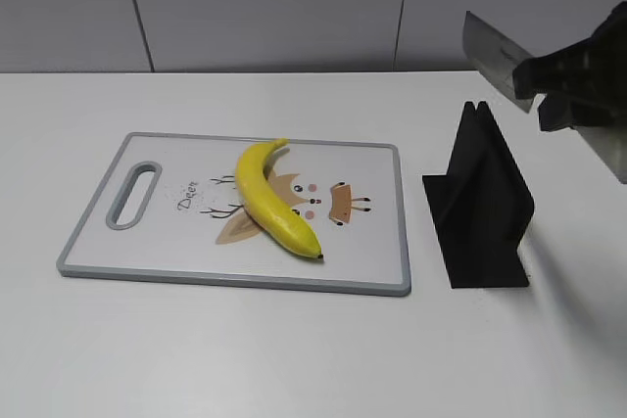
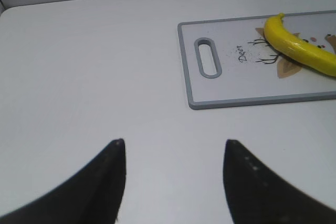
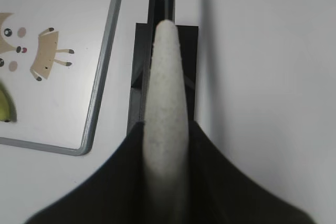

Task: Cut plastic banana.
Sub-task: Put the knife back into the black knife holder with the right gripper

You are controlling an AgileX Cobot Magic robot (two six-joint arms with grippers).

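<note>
Next, my right gripper lets go of the knife in the slot (image 1: 509,174) (image 3: 164,69) between the upright panels of the black knife stand.
The plastic banana (image 1: 271,199) lies on a white cutting board (image 1: 157,242) with a grey rim and a deer drawing. It also shows in the left wrist view (image 2: 296,50), and its tip is at the left edge of the right wrist view (image 3: 4,109). My right gripper (image 1: 549,85) is shut on the pale handle (image 3: 167,108) of a knife, whose grey blade (image 1: 495,54) is raised above the black knife stand (image 1: 480,205). My left gripper (image 2: 173,145) is open and empty over bare table, to the left of the board (image 2: 252,85). It does not show in the exterior view.
The black stand (image 3: 140,66) sits on the white table just right of the board (image 3: 100,77). A grey panelled wall (image 1: 274,7) runs along the back of the table.
</note>
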